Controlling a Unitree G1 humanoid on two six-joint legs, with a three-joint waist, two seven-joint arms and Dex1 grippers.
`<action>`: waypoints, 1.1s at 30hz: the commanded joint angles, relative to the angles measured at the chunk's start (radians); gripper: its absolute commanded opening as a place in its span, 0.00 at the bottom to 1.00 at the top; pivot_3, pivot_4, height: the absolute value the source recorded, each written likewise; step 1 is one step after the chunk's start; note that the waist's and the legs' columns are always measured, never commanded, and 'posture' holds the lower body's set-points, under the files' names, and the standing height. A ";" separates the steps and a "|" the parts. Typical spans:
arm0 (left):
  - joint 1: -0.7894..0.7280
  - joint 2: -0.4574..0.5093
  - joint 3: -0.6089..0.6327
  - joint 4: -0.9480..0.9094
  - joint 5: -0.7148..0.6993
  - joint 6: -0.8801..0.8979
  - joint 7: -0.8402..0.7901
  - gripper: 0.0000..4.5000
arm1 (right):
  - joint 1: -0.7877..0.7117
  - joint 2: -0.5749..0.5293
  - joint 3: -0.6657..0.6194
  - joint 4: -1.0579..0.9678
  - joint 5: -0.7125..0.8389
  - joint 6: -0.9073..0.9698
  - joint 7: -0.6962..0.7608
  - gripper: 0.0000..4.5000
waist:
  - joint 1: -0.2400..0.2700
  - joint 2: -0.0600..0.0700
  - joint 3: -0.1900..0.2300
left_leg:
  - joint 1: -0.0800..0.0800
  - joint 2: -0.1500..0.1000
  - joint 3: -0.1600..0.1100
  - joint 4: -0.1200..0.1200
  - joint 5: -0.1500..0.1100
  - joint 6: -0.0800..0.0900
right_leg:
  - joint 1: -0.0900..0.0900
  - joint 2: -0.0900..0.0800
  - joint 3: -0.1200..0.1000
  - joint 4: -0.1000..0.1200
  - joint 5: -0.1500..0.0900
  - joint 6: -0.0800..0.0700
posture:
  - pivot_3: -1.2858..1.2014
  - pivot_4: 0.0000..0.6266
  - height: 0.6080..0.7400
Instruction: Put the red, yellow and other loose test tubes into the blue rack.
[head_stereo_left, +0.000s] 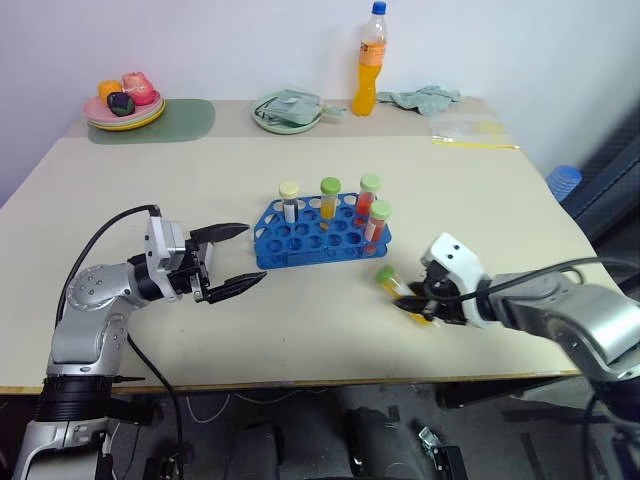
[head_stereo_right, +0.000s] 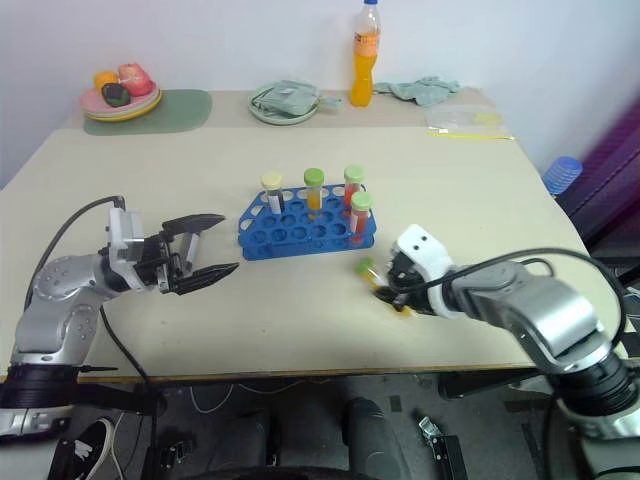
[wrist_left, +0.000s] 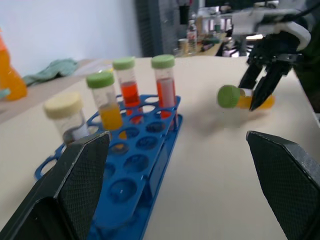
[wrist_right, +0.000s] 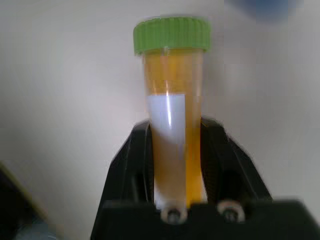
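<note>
Next, I let go of the yellow tube in my right gripper in the blue rack's front row (head_stereo_left: 335, 240), at a spot nearer than the upright yellow tube.
The blue rack (head_stereo_left: 320, 235) stands mid-table holding several upright tubes: a white-capped one (head_stereo_left: 289, 200), a green-capped yellow one (head_stereo_left: 329, 197) and two green-capped red ones (head_stereo_left: 368, 195), (head_stereo_left: 378, 222). Near the table's front, right of the rack, my right gripper (head_stereo_left: 418, 310) is shut on a green-capped yellow tube (head_stereo_left: 392, 281). The tube lies tilted low over the table, cap toward the rack. In the right wrist view the black fingers (wrist_right: 132, 165) clamp the tube (wrist_right: 172, 125) on both sides. My left gripper (head_stereo_left: 256, 254) hangs open and empty just left of the rack.
Along the far edge stand an orange drink bottle (head_stereo_left: 369, 60), a plate of fruit (head_stereo_left: 125, 105) on a green mat, a plate with a cloth (head_stereo_left: 288, 110), another cloth (head_stereo_left: 425, 97) and a plastic bag (head_stereo_left: 470, 130). Bare tabletop surrounds the rack, except for a white-capped dark tube lying to its left, by my left gripper.
</note>
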 joint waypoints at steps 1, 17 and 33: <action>-0.020 0.019 0.018 0.005 -0.001 -0.014 -0.010 1.00 | 0.005 0.137 -0.045 -0.009 -0.079 -0.284 -0.039 0.17 | 0.003 0.000 0.000 | 0.001 0.000 0.000 0.000 0.000 0.000 | 0.000 0.000 0.001 0.000 0.000 0.000 | 0.52 0.24 1.00; -0.051 0.053 0.035 0.019 -0.020 0.004 -0.022 1.00 | -0.048 0.689 0.101 0.609 -0.464 -1.084 -0.217 0.17 | 0.002 0.001 0.000 | 0.001 -0.001 0.001 -0.001 0.001 -0.001 | 0.000 -0.002 0.000 0.002 0.000 -0.001 | 0.52 0.24 1.00; -0.043 0.071 0.043 -0.041 -0.028 0.059 -0.006 1.00 | -0.099 0.726 0.071 0.798 -0.515 -1.211 -0.251 0.17 | 0.001 0.001 0.000 | 0.002 -0.001 0.001 -0.001 0.001 -0.002 | 0.000 -0.002 0.000 0.003 0.000 -0.001 | 0.52 0.24 1.00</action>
